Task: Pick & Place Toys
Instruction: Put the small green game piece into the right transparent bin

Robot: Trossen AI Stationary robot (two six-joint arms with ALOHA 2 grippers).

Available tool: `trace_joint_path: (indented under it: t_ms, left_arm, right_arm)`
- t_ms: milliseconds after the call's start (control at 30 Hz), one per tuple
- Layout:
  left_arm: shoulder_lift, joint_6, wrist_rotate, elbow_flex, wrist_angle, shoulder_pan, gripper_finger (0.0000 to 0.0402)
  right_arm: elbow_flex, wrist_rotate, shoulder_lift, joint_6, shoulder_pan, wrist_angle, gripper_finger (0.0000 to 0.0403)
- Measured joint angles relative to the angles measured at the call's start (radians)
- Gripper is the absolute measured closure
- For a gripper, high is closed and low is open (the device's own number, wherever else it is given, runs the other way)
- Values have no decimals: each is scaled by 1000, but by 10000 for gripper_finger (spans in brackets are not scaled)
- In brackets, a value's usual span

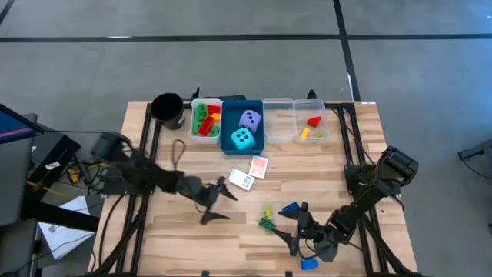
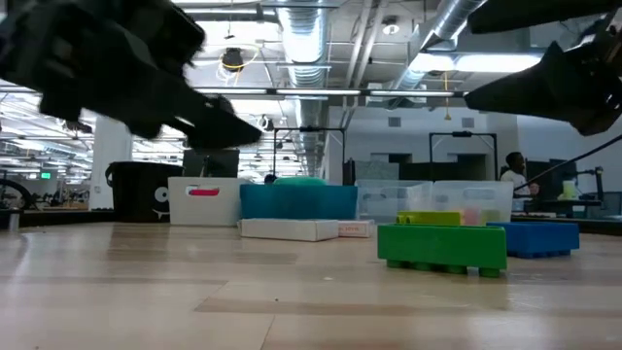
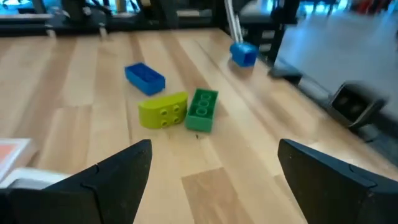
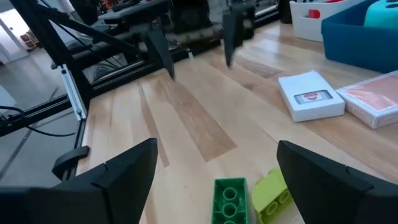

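Note:
I need to close my left gripper next on the long sides of the green brick (image 1: 266,225) (image 3: 201,114) that lies next to the yellow brick on the table.
A green brick (image 1: 266,223) and a yellow brick (image 1: 268,210) lie side by side on the wooden table, with a blue brick (image 1: 290,208) beside them. Another blue brick (image 1: 308,264) lies near the front edge. Two card packs (image 1: 241,181) (image 1: 259,166) lie flat mid-table. A cyan die (image 1: 243,138) and a lavender die (image 1: 250,119) sit in the blue tray (image 1: 258,145). My left gripper (image 1: 227,204) stands open, left of the bricks and facing them (image 3: 202,110). My right gripper (image 1: 292,228) stands open on their right, the green brick (image 4: 229,199) just ahead of its fingers.
A white tray (image 1: 194,115) with red, green and yellow bricks, two clear trays (image 1: 278,131) (image 1: 327,127) and a black cup (image 1: 167,108) line the far edge. Black frame rails run along the table's left and right sides. Bare wood lies at the near left.

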State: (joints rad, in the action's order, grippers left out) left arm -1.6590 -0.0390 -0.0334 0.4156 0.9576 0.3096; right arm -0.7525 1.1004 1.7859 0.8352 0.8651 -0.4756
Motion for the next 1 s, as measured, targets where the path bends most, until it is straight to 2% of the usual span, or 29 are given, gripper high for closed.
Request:
trace_joint_path:
  t_ms: [167,367,500,1000]
  left_arm:
    - [-208,54,-48,162,3,-4,60]
    - [-384,63,-84,302,2,-4,60]
    - [-458,61,-105,368,2,-4,60]
    - [-671,3,-96,635,17,5,63]
  right_arm:
    - [0,2,0,-5,-14,9,78]
    - [0,41,0,-12,-47,33,78]
    - [0,78,0,-57,-64,28,78]
    - [0,91,0,-23,-91,30,78]
